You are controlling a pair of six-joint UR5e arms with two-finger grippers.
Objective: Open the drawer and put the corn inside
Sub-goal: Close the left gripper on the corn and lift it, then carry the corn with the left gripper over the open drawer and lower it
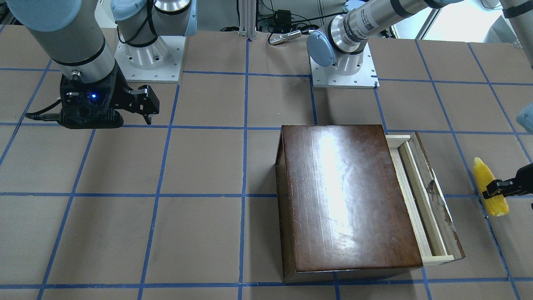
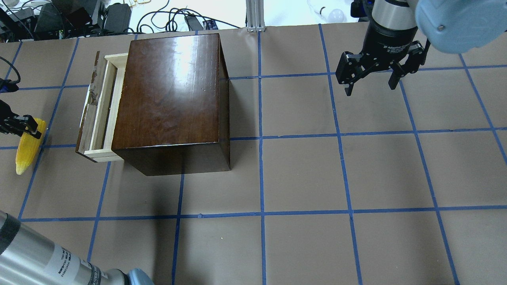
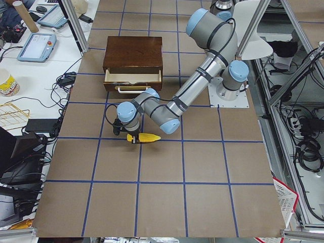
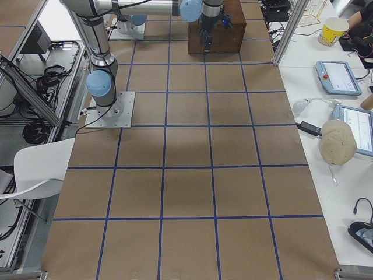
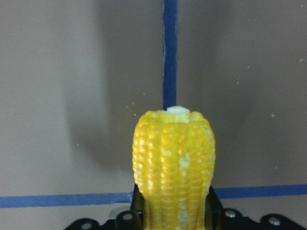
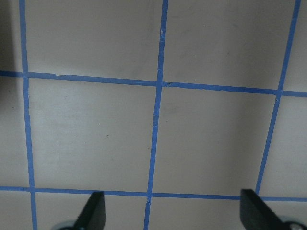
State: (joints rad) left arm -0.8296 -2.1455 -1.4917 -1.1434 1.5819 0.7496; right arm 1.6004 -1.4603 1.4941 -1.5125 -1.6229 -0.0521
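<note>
Next, my left gripper lets go of the corn inside the pale drawer (image 1: 413, 187), in the space between the dark-brown box and the chipped front.
The yellow corn (image 1: 483, 173) lies along a blue tape line beside the drawer's front; it also shows in the overhead view (image 2: 25, 152) and the exterior left view (image 3: 147, 137). My left gripper (image 1: 496, 189) is shut on the corn's thick end, and the cob (image 5: 172, 158) fills the gap between the fingers in the left wrist view. The drawer (image 1: 420, 196) of pale wood with a chipped dark front is pulled partly out of the glossy dark-brown box (image 1: 345, 196). My right gripper (image 2: 370, 89) is open and empty, far from the box on the other side.
The table (image 2: 301, 174) is brown paper with a blue tape grid. Both arm bases (image 1: 343, 68) stand at the robot's edge. Cables and devices (image 2: 79, 18) lie beyond the far edge behind the box. The right wrist view shows only table surface (image 6: 158, 129).
</note>
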